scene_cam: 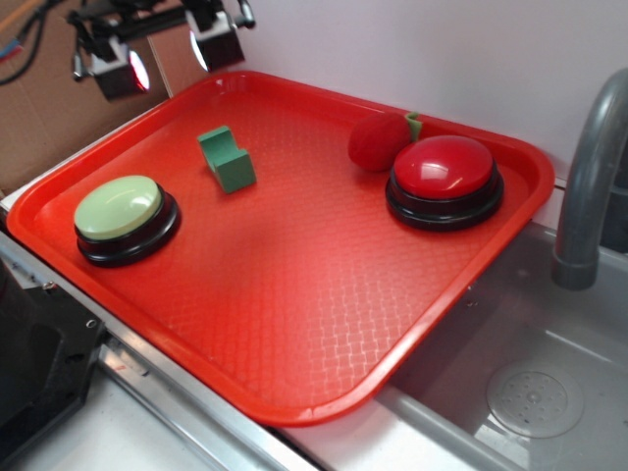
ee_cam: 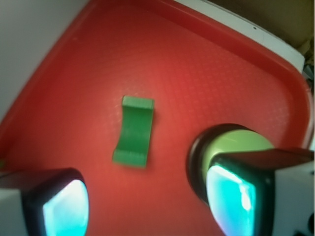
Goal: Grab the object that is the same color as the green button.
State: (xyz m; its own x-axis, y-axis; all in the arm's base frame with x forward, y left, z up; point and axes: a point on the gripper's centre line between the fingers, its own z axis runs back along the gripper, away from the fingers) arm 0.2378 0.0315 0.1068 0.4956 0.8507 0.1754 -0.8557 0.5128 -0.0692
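Note:
The robot's gripper needs to close across the notched middle (scene_cam: pixel 226 153) (ee_cam: pixel 136 131) of the small teal-green block, because that block is the green object to grab.
The object, a small teal-green block (scene_cam: pixel 228 160) with a notch in its top, lies on the red tray (scene_cam: pixel 294 285) toward its back left. In the wrist view the block (ee_cam: pixel 134 132) sits ahead of the fingers, slightly left of centre. The green button (scene_cam: pixel 120 208), a pale yellow-green dome on a black base, stands at the tray's left; in the wrist view the green button (ee_cam: pixel 235 141) shows behind the right finger. My gripper (scene_cam: pixel 169 61) hovers high over the tray's back left corner, open, with nothing between its pads (ee_cam: pixel 231 196).
A red dome button (scene_cam: pixel 444 179) on a black base stands at the tray's back right, with a red plush toy (scene_cam: pixel 381 142) touching its left side. A grey faucet (scene_cam: pixel 591 186) rises at the right above a metal sink (scene_cam: pixel 530 392). A white wall runs behind.

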